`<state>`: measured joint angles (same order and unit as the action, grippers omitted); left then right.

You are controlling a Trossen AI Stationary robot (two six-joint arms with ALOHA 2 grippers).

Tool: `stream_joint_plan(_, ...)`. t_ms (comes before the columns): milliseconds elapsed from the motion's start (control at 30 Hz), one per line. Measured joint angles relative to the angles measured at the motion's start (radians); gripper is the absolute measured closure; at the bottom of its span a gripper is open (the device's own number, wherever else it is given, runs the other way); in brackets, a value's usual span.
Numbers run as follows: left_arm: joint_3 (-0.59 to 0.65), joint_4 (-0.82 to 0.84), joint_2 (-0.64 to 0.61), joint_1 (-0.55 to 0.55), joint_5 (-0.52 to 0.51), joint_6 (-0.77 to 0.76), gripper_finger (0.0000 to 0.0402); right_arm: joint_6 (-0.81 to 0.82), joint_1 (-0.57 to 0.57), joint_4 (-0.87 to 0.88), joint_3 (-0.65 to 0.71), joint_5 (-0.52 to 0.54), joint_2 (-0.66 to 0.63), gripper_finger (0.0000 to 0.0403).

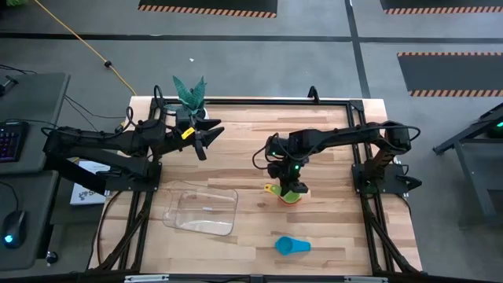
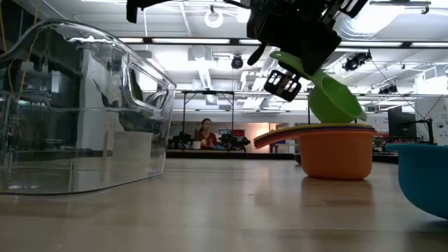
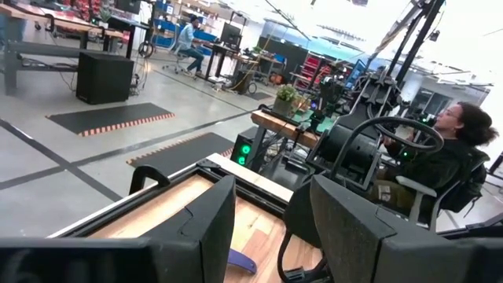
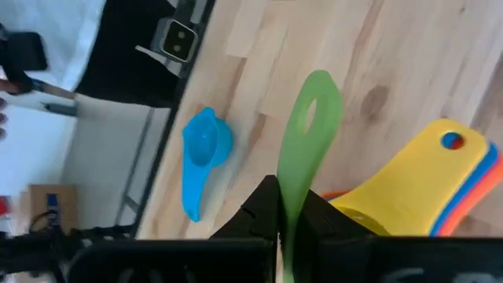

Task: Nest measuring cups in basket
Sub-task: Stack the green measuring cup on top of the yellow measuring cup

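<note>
My right gripper is going to release the green cup inside the yellow cup at the top of the stack point(image 1: 297, 200) point(image 4: 357, 223). The green cup is now just above the stack.
A stack of measuring cups point(image 1: 291, 198) stands on the table's right half, an orange cup point(image 2: 336, 150) outermost, with yellow point(image 4: 409, 185), blue and orange handles fanned out. My right gripper point(image 1: 286, 174) is shut on a green cup point(image 2: 334, 100) just above the stack. A light blue cup point(image 1: 291, 246) lies on the table nearer the near edge. The clear basket point(image 1: 201, 211) rests on its base left of the stack. My left gripper point(image 1: 206, 138) is open, raised beside the plant at the far left. My right gripper pinches the green cup's flat handle point(image 4: 292, 189) between its two fingers, coming from above. The handle's free end with its hole point(image 4: 316, 110) sticks out beyond the fingertips. The cup hangs tilted below the fingers, its bowl point(image 2: 339, 105) at the stack's top; whether they touch I cannot tell.
A white pot with a green plant point(image 1: 189, 96) stands at the far left edge beside the left gripper. Bare wood lies between the basket point(image 2: 77, 112) and the stack. People show in the room beyond the table.
</note>
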<state>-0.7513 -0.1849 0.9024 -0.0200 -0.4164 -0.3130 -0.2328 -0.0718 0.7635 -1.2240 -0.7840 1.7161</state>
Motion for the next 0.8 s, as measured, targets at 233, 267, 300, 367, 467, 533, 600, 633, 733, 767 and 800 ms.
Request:
stream_joint_plan(233,0.0,0.0,0.0,0.0,0.0,0.0,0.0245,-0.013,0.008,-0.001,0.0,0.044,0.0,0.0403)
stream_joint_plan(267,0.0,0.0,0.0,0.0,0.0,0.0,0.0245,-0.012,0.008,0.001,0.0,0.049,0.0,0.0403)
stream_joint_plan(300,0.0,0.0,0.0,0.0,0.0,0.0,0.0245,-0.012,0.008,0.004,0.001,0.051,0.0,0.0403)
stream_joint_plan(367,0.0,0.0,0.0,0.0,0.0,0.0,0.0245,-0.011,0.01,0.008,0.001,0.057,0.0,0.0403)
stream_joint_plan(467,0.0,0.0,0.0,0.0,0.0,0.0,0.0245,-0.003,0.017,0.007,0.001,0.098,0.0,0.0403)
stream_joint_plan(533,0.0,0.0,0.0,0.0,0.0,0.0,0.0245,0.009,0.02,0.019,0.001,0.11,0.0,0.0403)
stream_joint_plan(600,0.0,0.0,0.0,0.0,0.001,0.0,0.0245,0.015,0.022,0.036,0.002,0.123,0.0,0.0403)
stream_joint_plan(633,0.0,0.0,0.0,0.0,0.001,0.0,0.0245,0.014,0.022,0.041,0.002,0.127,0.0,0.0403)
stream_joint_plan(733,0.0,0.001,0.0,0.0,0.001,0.0,0.0245,0.014,0.022,0.042,0.002,0.13,0.0,0.0402)
stream_joint_plan(767,0.0,0.0,0.0,0.0,0.001,0.0,0.0245,0.016,0.022,0.042,0.002,0.13,0.0,0.0402)
stream_joint_plan(800,0.0,0.0,0.0,0.0,0.001,0.0,0.0245,0.016,0.022,0.042,0.002,0.13,0.0,0.04)
